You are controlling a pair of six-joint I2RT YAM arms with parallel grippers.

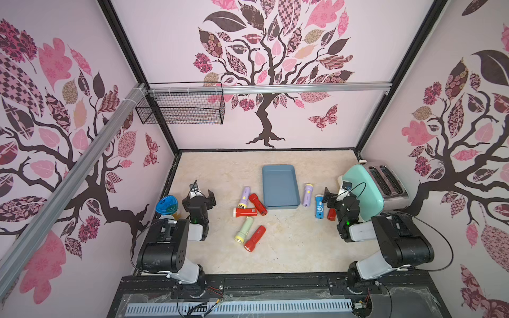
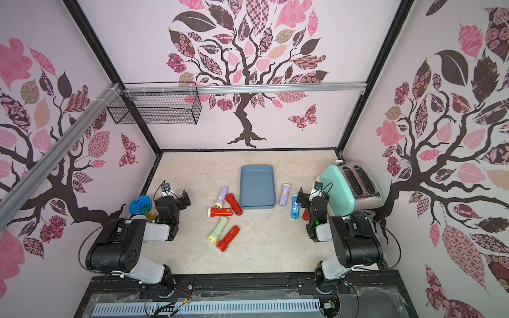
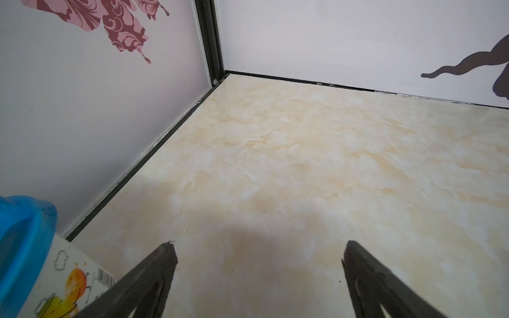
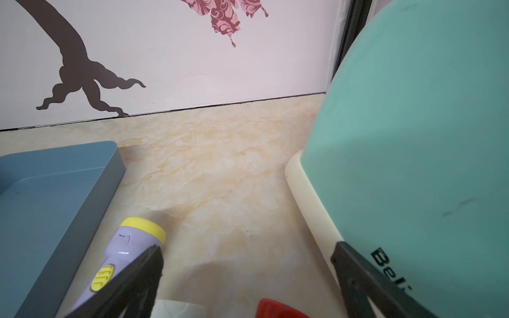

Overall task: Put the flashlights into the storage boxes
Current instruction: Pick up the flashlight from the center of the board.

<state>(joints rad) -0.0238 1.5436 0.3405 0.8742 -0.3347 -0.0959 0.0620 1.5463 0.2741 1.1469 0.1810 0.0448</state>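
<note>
The robot's right gripper will close on the body of the lilac flashlight [image 1: 307, 198] [image 4: 93, 291] next to the blue flashlight, at the lower end of its yellow switch.
The grey-blue storage box [image 1: 280, 185] [image 2: 257, 185] lies empty mid-table. Several flashlights lie around it. To its left lie a lilac one [image 1: 244, 197], two red ones [image 1: 258, 204] [image 1: 246, 212], a pale green one [image 1: 244, 229] and another red one [image 1: 255, 238]. To its right lie a lilac one [image 1: 308, 195] [image 4: 129, 247], a blue one [image 1: 319, 209] and a red one [image 1: 331, 214] [image 4: 275, 308]. My left gripper [image 1: 203, 193] [image 3: 259, 247] is open over bare table, left of the cluster. My right gripper [image 1: 334, 194] [image 4: 246, 249] is open and empty above the blue and red flashlights.
A mint toaster [image 1: 366, 190] [image 4: 413, 165] stands close against the right gripper's outer side. A blue-lidded cup [image 1: 166, 205] [image 3: 24, 247] sits beside the left arm. A black wire basket [image 1: 181, 107] hangs on the back rail.
</note>
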